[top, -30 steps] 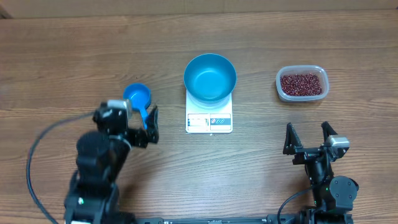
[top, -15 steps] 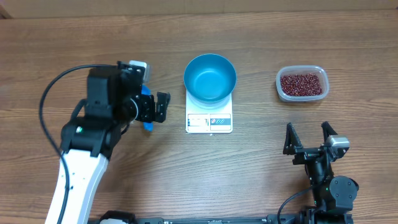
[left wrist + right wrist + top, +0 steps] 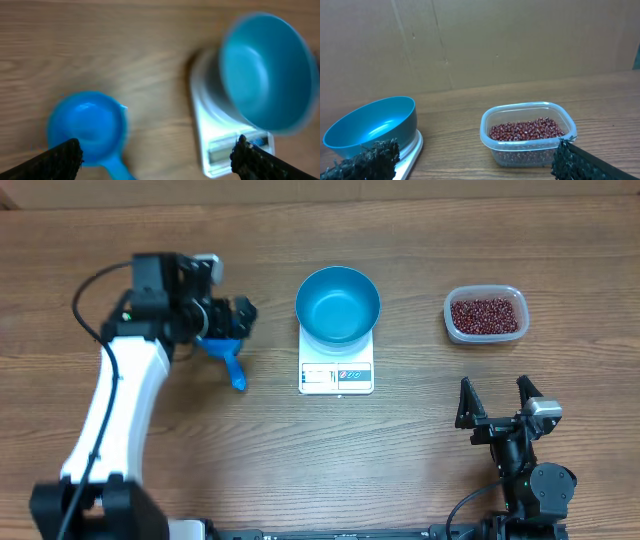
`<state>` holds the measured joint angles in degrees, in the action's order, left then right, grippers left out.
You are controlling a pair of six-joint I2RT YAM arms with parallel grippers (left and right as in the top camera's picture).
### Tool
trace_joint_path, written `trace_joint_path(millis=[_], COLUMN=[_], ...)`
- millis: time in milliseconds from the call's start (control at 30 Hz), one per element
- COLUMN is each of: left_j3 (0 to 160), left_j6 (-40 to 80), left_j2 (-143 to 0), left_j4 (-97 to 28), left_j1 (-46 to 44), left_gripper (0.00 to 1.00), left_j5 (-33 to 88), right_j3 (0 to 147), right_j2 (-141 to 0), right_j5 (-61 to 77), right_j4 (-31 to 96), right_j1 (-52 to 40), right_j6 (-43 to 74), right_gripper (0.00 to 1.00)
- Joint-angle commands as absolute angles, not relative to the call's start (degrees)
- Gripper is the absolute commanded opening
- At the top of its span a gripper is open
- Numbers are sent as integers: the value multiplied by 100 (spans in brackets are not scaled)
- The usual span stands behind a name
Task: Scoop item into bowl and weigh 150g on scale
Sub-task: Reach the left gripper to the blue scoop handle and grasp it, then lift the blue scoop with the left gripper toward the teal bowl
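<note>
I should next close my left gripper on the cup rim (image 3: 207, 345) (image 3: 53, 141) of the small blue scoop, on the side that faces away from the white scale.
The deep blue bowl (image 3: 338, 302) sits on the white scale (image 3: 336, 368) at the table's middle. Dark red-brown beans (image 3: 485, 314) fill a clear tub at the right. A small blue scoop (image 3: 233, 366) lies left of the scale, its cup partly under my left gripper (image 3: 238, 318), which hangs open above it. In the left wrist view the scoop's cup (image 3: 87, 125) is by the left finger, and the bowl (image 3: 267, 72) and scale (image 3: 220, 145) are by the right one; all is blurred. My right gripper (image 3: 493, 392) stands open near the front edge, facing the beans (image 3: 527, 130) and the bowl (image 3: 372, 125).
The clear plastic tub (image 3: 452, 326) holding the beans stands right of the scale, apart from it. A black cable (image 3: 85, 305) loops off the left arm. A brown cardboard wall (image 3: 480, 40) closes the far side of the wooden table (image 3: 420, 460).
My left arm has swung away from the front of the table, going from beside the scoop's handle to above its cup, jaws still open. The right arm has not moved.
</note>
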<state>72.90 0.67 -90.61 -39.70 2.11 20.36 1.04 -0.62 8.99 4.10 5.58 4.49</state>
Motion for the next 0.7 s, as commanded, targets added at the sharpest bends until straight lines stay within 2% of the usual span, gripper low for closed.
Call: trace_joint_path(millis=[0,233,367,500,667], left_j3=[7900,8309,8309,8302,8298], left_j6=[-366,-982,-1402,-1479,-1577], left_j2=[-9671,-10398,-10739,-11041,-11437], left_j4=[-4056,-3990,-4174,-4206,-4305], left_j1=[377,434,493,523,510], left_gripper=[95,84,69,65,52], left_j5=[1575,1063,548,626,755], right_j3=[45,45,45,45,45], right_j2=[-16,-16,-16,-16,-16], right_j5=[882,882,882,882,882], right_j4=[384,381,384,381,381], right_j1=[574,574,574,574,574], right_j6=[471,471,471,471,471], right_gripper=[100,100,100,100,100])
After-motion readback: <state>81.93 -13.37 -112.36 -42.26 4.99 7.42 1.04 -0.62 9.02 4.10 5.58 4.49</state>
